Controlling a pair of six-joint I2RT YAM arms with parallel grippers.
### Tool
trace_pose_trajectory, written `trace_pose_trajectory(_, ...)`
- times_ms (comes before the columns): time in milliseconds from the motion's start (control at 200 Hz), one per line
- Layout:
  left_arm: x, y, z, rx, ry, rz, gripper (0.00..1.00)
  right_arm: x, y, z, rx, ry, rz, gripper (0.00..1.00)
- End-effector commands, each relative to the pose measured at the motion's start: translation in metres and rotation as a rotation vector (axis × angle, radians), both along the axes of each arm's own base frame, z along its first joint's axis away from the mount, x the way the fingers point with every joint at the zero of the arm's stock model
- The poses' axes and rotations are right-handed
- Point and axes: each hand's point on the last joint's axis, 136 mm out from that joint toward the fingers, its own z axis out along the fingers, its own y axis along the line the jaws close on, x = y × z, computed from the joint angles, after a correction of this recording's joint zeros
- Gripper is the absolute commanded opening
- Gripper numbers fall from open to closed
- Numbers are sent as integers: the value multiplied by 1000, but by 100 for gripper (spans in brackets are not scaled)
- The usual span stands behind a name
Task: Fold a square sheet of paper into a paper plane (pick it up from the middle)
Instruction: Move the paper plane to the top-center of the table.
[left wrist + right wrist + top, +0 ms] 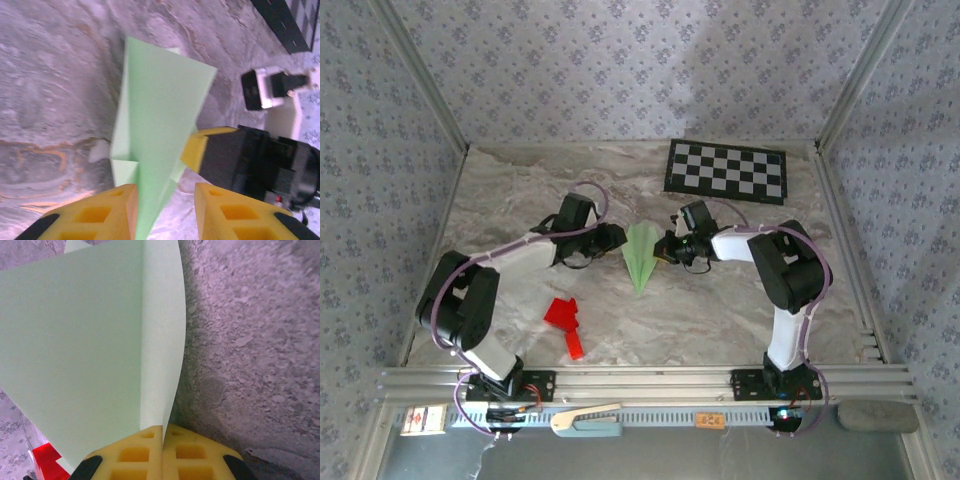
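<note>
The robot's right gripper holds the paper plane's side edge, away from its middle, so the left gripper needs to pinch the plane's middle [159,112] while the right gripper backs off.
The square sheet of paper stands folded into a pale green paper plane [640,255], a narrow dart with its point toward the arms, at the table's middle. My right gripper [666,248] is at the plane's right side and is shut on it. In the right wrist view the yellow pads [145,452] pinch an edge of the paper plane [75,340]. My left gripper [613,238] is at the plane's left side. In the left wrist view it [166,195] is open, with the narrow end of the paper plane [155,115] running beside the left finger [112,205].
A small red paper shape [565,320] lies near the front left, and its corner shows as a red paper shape [45,460] in the right wrist view. A black-and-white checkerboard [727,170] lies at the back right. Patterned walls close the table in on three sides.
</note>
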Motion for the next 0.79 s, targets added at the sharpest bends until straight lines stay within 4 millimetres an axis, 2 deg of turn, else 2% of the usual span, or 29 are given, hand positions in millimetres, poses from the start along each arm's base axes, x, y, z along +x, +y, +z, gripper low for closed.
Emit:
trace_pose_trajectory(0, -16, -11, -8, 15, 37, -37, 38, 1, 3, 11, -1, -17, 2, 6)
trace_pose_trajectory(165, -20, -28, -27, 41, 67, -78, 42, 1, 5, 12, 1, -16, 7, 6)
trace_pose_trajectory(355, -24, -36, -43, 67, 94, -92, 47, 1, 4, 12, -3, -19, 7, 6)
trace_pose_trajectory(570, -31, -44, -44, 70, 95, -128, 45, 1, 5, 14, 5, -13, 4, 6)
trace_pose_trajectory(790, -38, -42, -52, 184, 87, -154, 43, 0, 7, 29, 20, -13, 1, 7)
